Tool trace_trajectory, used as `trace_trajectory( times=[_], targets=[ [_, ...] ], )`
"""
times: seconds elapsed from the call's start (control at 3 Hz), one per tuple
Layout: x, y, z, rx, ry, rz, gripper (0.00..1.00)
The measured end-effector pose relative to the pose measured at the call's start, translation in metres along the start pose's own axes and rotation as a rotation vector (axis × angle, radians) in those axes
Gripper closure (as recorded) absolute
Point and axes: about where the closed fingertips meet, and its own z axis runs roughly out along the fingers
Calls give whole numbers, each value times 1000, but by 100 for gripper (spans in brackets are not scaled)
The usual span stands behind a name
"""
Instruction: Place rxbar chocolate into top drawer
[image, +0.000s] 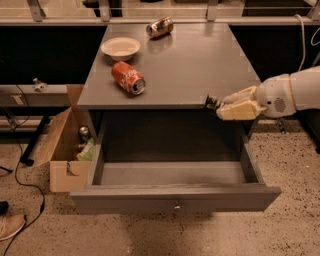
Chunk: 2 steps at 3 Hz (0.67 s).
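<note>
The robot's gripper should release the rxbar chocolate in the middle of the open top drawer (181, 152), straight behind the drawer's round knob.
My gripper (221, 106) reaches in from the right, at the front right edge of the grey cabinet top (200, 65). It is shut on the rxbar chocolate (212, 102), of which only a small dark end sticks out past the cream fingers (241, 111). The bar hangs just above the open top drawer (170, 175), over its back right part. The drawer is pulled far out, its inside is bare grey, and a small round knob (176, 206) sits on its front.
A red soda can (128, 77) lies on its side on the cabinet top. Behind it are a white bowl (120, 48) and a brownish can (160, 27). An open cardboard box (64, 147) stands left of the cabinet, with cables on the floor.
</note>
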Motion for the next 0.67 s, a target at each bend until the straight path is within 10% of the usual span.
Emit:
trace_trajectory(
  times=[0.67],
  targets=[
    [48, 38, 27, -33, 68, 107, 100]
  ],
)
